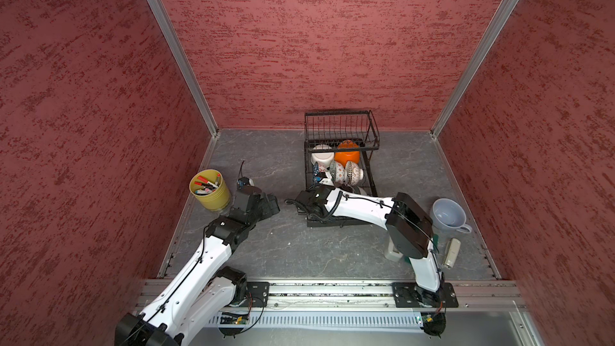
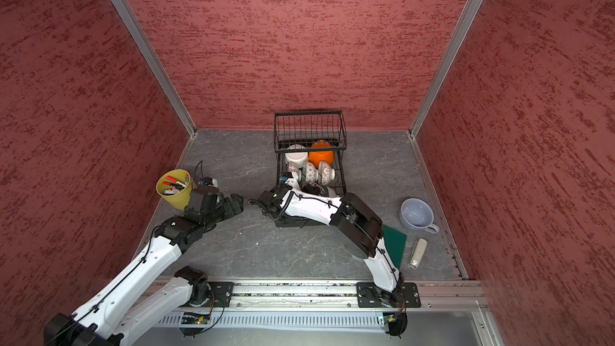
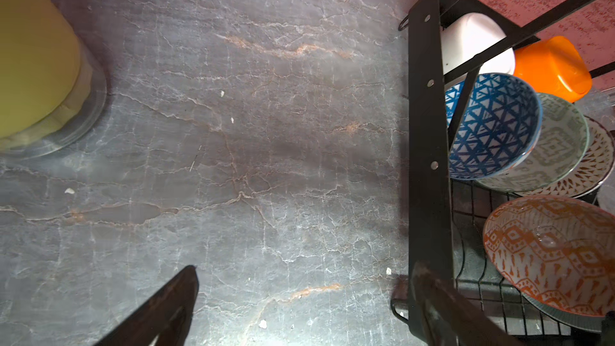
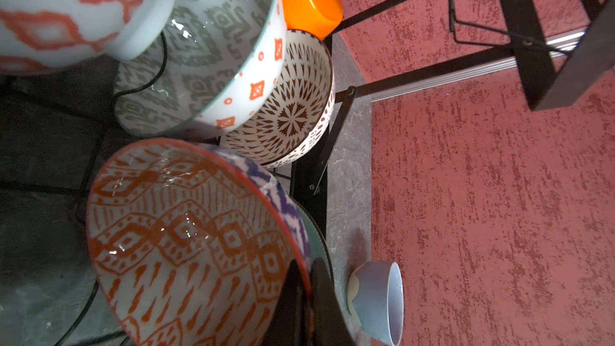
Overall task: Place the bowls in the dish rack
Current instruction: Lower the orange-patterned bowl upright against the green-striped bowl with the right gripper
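Next, my right gripper puts the orange-patterned bowl down in the lower tray's front row (image 1: 339,195) (image 4: 192,253) next to the green bowl. The orange-patterned bowl is now tilted in the rack.
The black wire dish rack (image 1: 339,124) (image 2: 309,128) stands at the back of the table. In its lower tray lean an orange bowl (image 1: 347,154) (image 3: 552,68), a white bowl (image 1: 322,158) (image 3: 476,41) and several patterned bowls, among them a blue-triangle one (image 3: 492,124) and a brown starburst one (image 4: 293,111). My right gripper (image 4: 307,267) reaches into the rack and is shut on the rim of an orange-patterned bowl (image 4: 186,228) (image 3: 552,251), which is tilted on its side. My left gripper (image 3: 303,271) (image 1: 271,203) hangs open and holds nothing, over bare table just left of the rack's frame.
A yellow-green cup of markers (image 1: 209,189) stands left of my left arm. A pale blue mug (image 1: 447,214), a green pad (image 2: 394,241) and a small white device (image 1: 451,252) lie right of the rack. Red walls close in three sides.
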